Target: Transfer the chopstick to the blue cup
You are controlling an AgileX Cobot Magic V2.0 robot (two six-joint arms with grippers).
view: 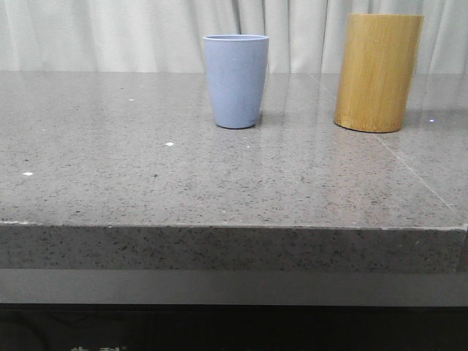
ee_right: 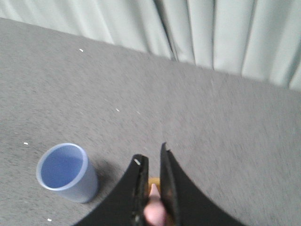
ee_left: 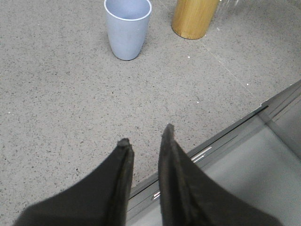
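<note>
Next, my right gripper lets go of the chopstick inside the blue cup [ee_right: 83,165], resting against the rim that is nearest to the bamboo cylinder.
The blue cup [view: 235,80] stands upright at the back middle of the grey table, its mouth showing nothing inside [ee_right: 62,165]. My right gripper [ee_right: 151,153] hovers high beside it, shut on the chopstick [ee_right: 154,207], a pale pink stick seen end-on and blurred between the fingers. A sliver of the bamboo cylinder [ee_right: 153,181] shows under the stick. My left gripper [ee_left: 146,135] is open with nothing between its fingers, over the table's front edge. From there the blue cup [ee_left: 127,28] stands well ahead.
The tall yellow-brown bamboo cylinder [view: 378,72] stands to the right of the blue cup, a cup's width away. A pale curtain [view: 131,33] hangs behind the table. The table's front edge [view: 234,227] drops to a grey ledge.
</note>
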